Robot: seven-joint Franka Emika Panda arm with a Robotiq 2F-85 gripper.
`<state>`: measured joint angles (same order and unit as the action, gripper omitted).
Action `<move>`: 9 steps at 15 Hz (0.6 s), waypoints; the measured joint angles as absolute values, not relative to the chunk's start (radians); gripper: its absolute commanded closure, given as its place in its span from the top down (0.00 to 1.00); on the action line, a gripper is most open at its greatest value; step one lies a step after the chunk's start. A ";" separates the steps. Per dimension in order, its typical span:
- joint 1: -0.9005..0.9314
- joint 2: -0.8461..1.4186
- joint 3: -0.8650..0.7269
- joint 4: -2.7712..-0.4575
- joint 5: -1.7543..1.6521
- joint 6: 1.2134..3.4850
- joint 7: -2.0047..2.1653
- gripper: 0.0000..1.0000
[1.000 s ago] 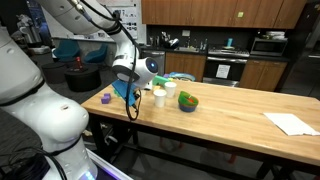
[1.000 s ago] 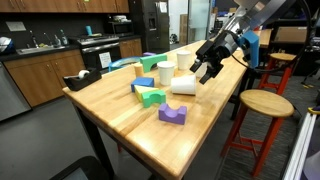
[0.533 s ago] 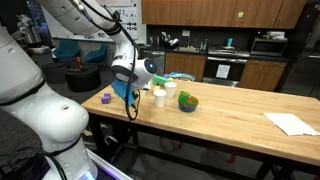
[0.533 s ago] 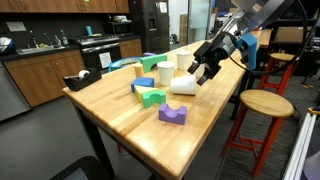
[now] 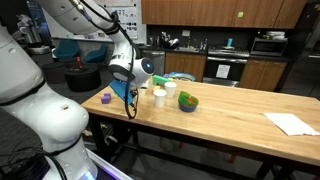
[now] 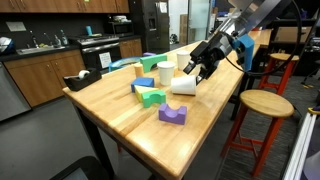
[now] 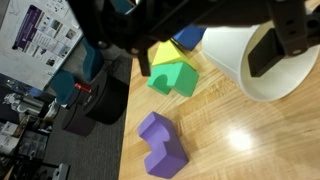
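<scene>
The white cup is lying on its side with its opening toward my gripper, so next my gripper will pinch the cup's rim (image 7: 243,72) and then let go again, with the cup still on its side.
My gripper (image 7: 208,55) is open, and its jaws stand on either side of a white cup (image 7: 232,50) that lies on its side on the wooden table (image 6: 200,130). One finger (image 7: 272,50) shows dark in front of the cup's mouth. In the wrist view the other finger (image 7: 143,60) shows next to a yellow block (image 7: 165,52) and a green arch block (image 7: 172,78). In an exterior view the gripper (image 6: 203,68) hovers just above the tipped cup (image 6: 183,85). A purple block (image 7: 160,145) lies closer to the table edge. Nothing is held.
A second white cup (image 6: 165,72) stands upright behind the tipped one, with blue and green blocks (image 6: 148,63) beside it. A tape dispenser (image 6: 75,82) sits at the far corner. A stool (image 6: 262,103) stands by the table. White paper (image 5: 293,123) lies at the other end.
The gripper has shifted slightly sideways toward the tipped white cup. Its jaws stay wide apart. The blocks and cups have not moved.
</scene>
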<state>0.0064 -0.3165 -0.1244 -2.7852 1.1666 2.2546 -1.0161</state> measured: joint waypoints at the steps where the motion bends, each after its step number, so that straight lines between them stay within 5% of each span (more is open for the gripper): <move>1: 0.006 -0.316 -0.118 -2.785 1.171 2.255 -1.019 0.61; 9: 0.007 -0.316 -0.069 -2.785 1.194 2.265 -1.057 0.01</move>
